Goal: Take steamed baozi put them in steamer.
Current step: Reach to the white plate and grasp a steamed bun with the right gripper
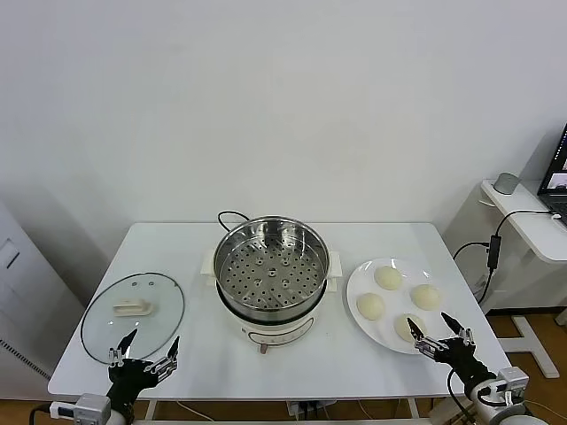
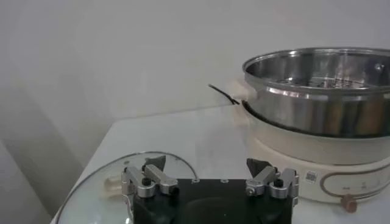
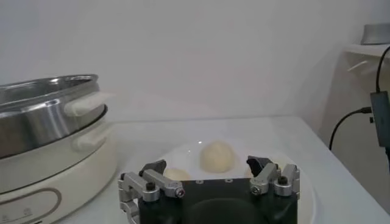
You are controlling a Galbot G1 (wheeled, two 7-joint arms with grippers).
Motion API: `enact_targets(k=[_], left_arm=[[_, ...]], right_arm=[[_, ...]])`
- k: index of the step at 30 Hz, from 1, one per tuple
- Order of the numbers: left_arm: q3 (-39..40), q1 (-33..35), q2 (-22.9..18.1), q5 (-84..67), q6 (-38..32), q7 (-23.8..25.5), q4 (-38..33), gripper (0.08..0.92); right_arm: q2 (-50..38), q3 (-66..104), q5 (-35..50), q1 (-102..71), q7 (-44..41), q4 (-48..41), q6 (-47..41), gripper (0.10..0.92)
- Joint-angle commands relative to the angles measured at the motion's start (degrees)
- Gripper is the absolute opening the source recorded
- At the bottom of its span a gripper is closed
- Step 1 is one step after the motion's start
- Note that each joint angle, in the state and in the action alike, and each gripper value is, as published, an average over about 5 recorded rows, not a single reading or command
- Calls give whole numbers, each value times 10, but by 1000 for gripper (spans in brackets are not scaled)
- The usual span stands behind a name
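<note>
My right gripper will close on the sides of the baozi point(image 1: 388, 278) point(image 3: 217, 157) nearest the back wall, at the white plate's far edge.
Several cream-white baozi point(image 1: 388, 277) lie on a white plate point(image 1: 359, 282) at the right of the table. Baozi point(image 3: 217, 156) show in the right wrist view, just beyond the jaws. The empty steel steamer point(image 1: 271, 266) sits on its white cooker base in the middle; it also shows in the left wrist view point(image 2: 320, 91) and the right wrist view point(image 3: 46, 112). My right gripper point(image 1: 439, 335) is open at the plate's near edge, beside the nearest baozi point(image 1: 406, 327). My left gripper point(image 1: 144, 352) is open and empty at the front left, by the glass lid.
A round glass lid point(image 1: 133, 314) with a cream handle lies flat at the table's left. A black cord point(image 1: 229, 215) runs behind the cooker. A side desk point(image 1: 532, 221) with cables stands off to the right.
</note>
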Motion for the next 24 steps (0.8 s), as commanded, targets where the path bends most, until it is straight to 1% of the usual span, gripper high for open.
enact_targets(k=[1, 10, 13, 15, 17, 19, 24], left_arm=[[0, 0, -1, 3, 0, 1, -1, 823], [0, 1, -4, 3, -1, 1, -2, 823], [1, 2, -5, 3, -1, 1, -2, 823], [1, 2, -6, 4, -1, 0, -2, 823], [0, 2, -8, 5, -1, -1, -3, 823], [-1, 3, -10, 6, -1, -2, -5, 823], [-1, 2, -17, 8, -1, -3, -11, 823]], right_arm=[[-1, 0, -1, 0, 0, 0, 0, 823], [0, 2, -2, 3, 14, 12, -9, 823], [-17, 9, -12, 19, 17, 9, -22, 823], [-39, 19, -29, 44, 4, 1, -39, 823], [-69, 28, -67, 81, -23, -18, -55, 823], [-100, 31, -125, 127, -61, -45, -64, 823], [-196, 0, -295, 274, -207, -134, -56, 823]])
